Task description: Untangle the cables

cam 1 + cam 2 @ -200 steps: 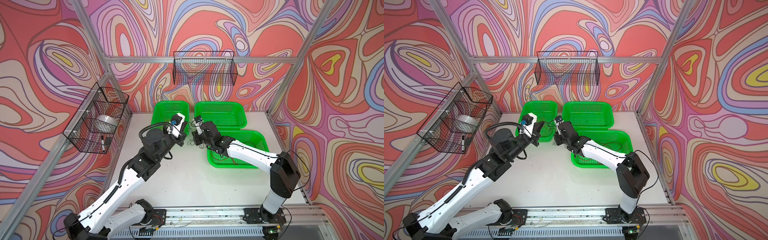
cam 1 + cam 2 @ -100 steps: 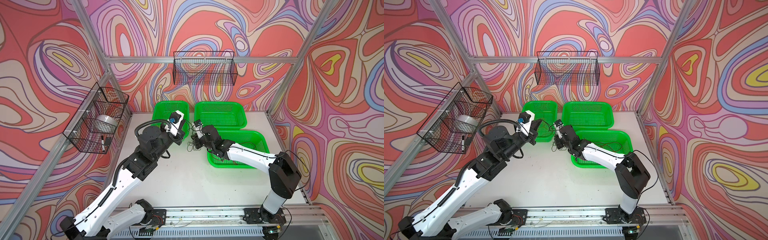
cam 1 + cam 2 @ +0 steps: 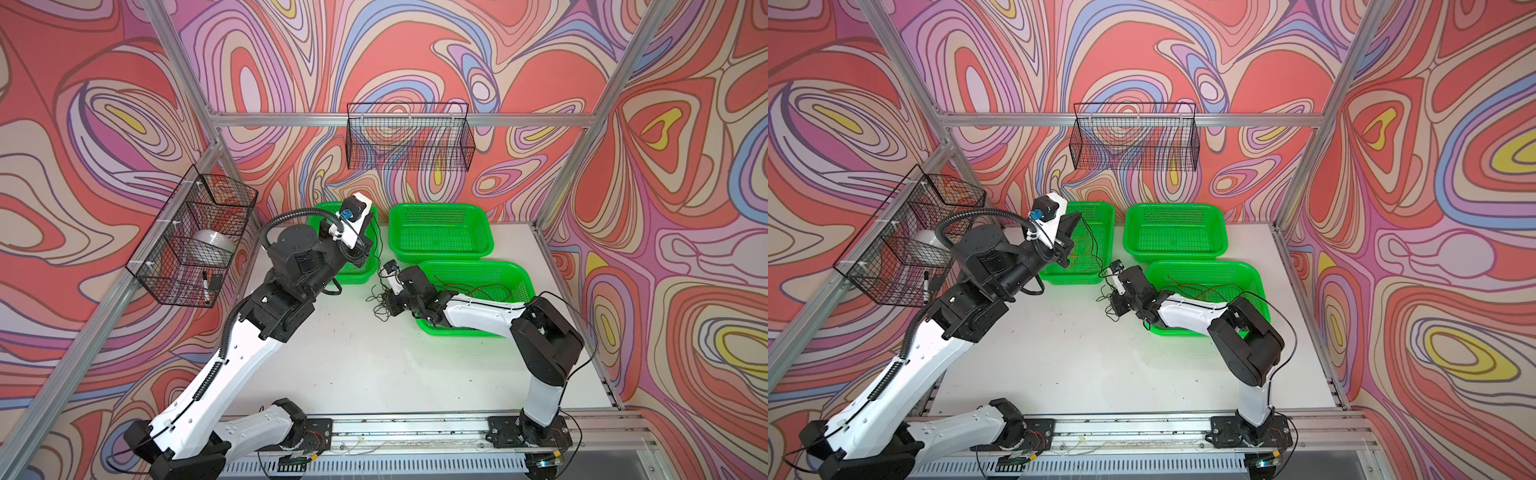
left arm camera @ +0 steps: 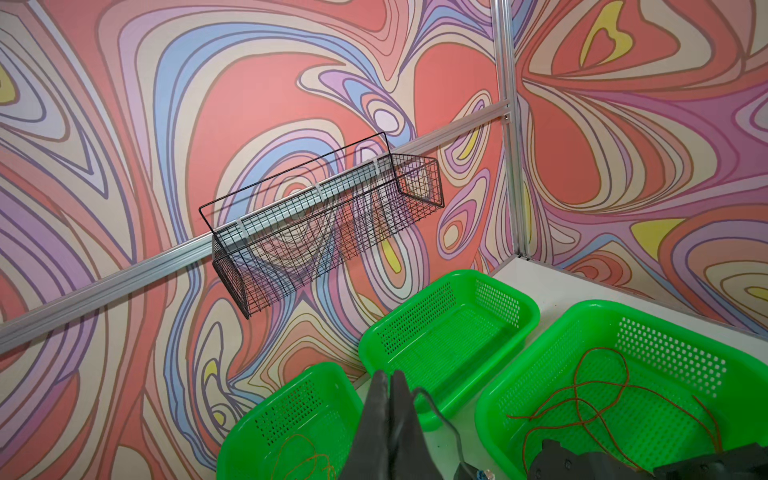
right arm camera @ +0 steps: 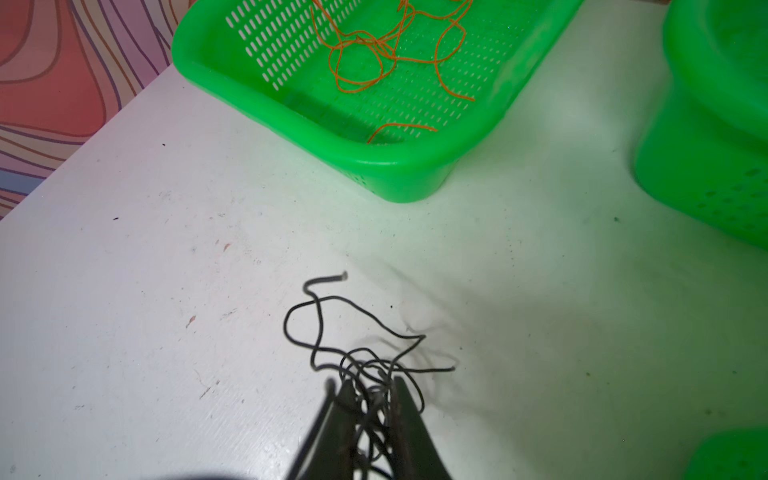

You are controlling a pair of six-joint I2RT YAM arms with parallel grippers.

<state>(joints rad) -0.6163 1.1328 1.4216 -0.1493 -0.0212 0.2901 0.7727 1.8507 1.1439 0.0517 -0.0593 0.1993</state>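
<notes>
The black cable from my raised left gripper still runs into the tangle. Next, my left gripper comes down, opens and takes a strand of cable (image 3: 378, 297) next to the tangle.
A tangle of thin black cables (image 5: 332, 332) lies on the white table (image 3: 353, 365) between the baskets, also seen in a top view (image 3: 376, 301). My right gripper (image 5: 368, 384) is low over it, its jaws pressed on the bunched black cables. My left gripper (image 4: 388, 380) is raised and points toward the back wall, seen in a top view (image 3: 1077, 215). It is shut on one black cable (image 4: 440, 415) that trails down to the tangle. Orange cables (image 5: 365, 54) lie in the left green basket (image 3: 353, 276). Dark red cables (image 4: 602, 399) lie in the near right green basket (image 3: 523, 282).
A third green basket (image 3: 440, 253) stands at the back middle. A black wire basket (image 3: 409, 137) hangs on the back wall. Another wire basket (image 3: 195, 241) on the left wall holds a white object and a marker.
The grippers have drawn apart. My left gripper rose toward the back with its cable. My right gripper dropped to the table and its jaws narrowed on the black tangle.
</notes>
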